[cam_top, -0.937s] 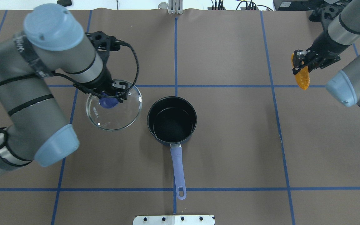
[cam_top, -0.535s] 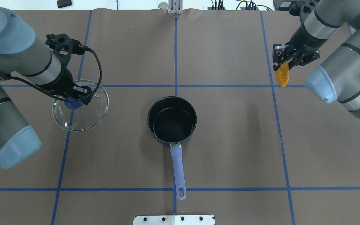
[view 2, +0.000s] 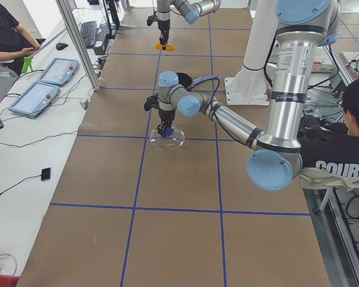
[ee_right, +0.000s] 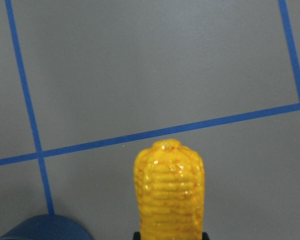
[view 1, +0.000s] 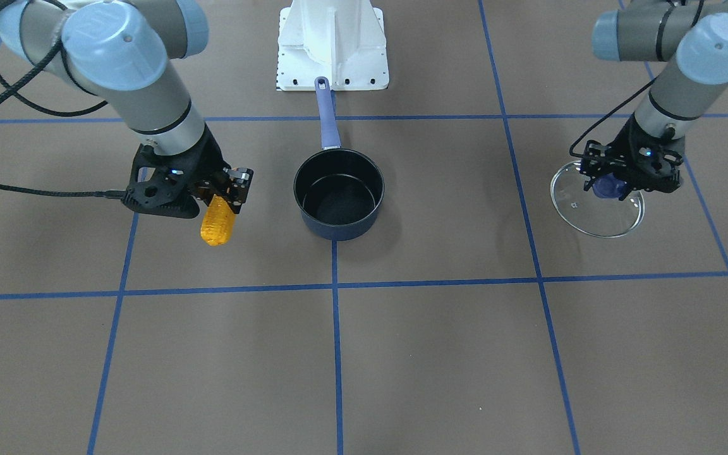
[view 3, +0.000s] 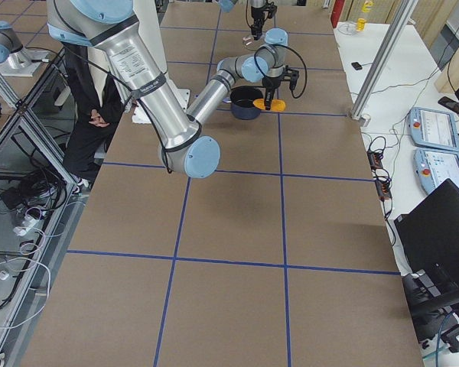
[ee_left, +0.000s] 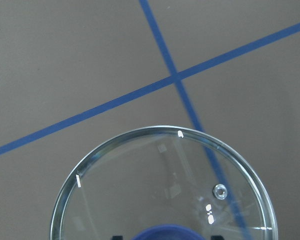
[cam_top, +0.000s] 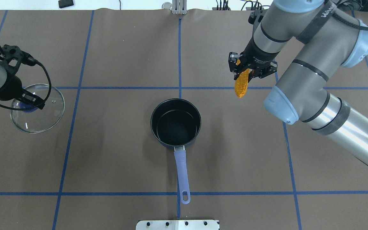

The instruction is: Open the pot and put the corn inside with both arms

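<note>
Next, my right gripper will let the corn go from above the dark blue pot (view 1: pixel 332 206), so that it drops inside, toward the side that is opposite the lilac handle.
The dark blue pot (cam_top: pixel 175 123) with a lilac handle (cam_top: pixel 181 174) stands open and empty at the table's middle; it also shows in the front view (view 1: pixel 339 193). My right gripper (cam_top: pixel 247 68) is shut on the orange-yellow corn (cam_top: pixel 241 83), held in the air to the pot's far right. The corn also shows in the front view (view 1: pixel 218 221) and the right wrist view (ee_right: pixel 169 192). My left gripper (cam_top: pixel 27 101) is shut on the blue knob of the glass lid (cam_top: pixel 38 110), held far left of the pot. The lid also shows in the front view (view 1: pixel 598 205) and the left wrist view (ee_left: pixel 165 190).
Brown table cover with blue tape grid lines (cam_top: pixel 180 54). A white base plate (cam_top: pixel 177 225) sits at the near edge in front of the pot handle. Cables and boxes lie along the far edge (cam_top: pixel 232 5). Operators sit beside the table in the exterior left view (view 2: pixel 341 137).
My right arm has carried the corn leftward, toward the pot. My left arm has carried the glass lid farther left, away from the pot. The pot has not moved.
</note>
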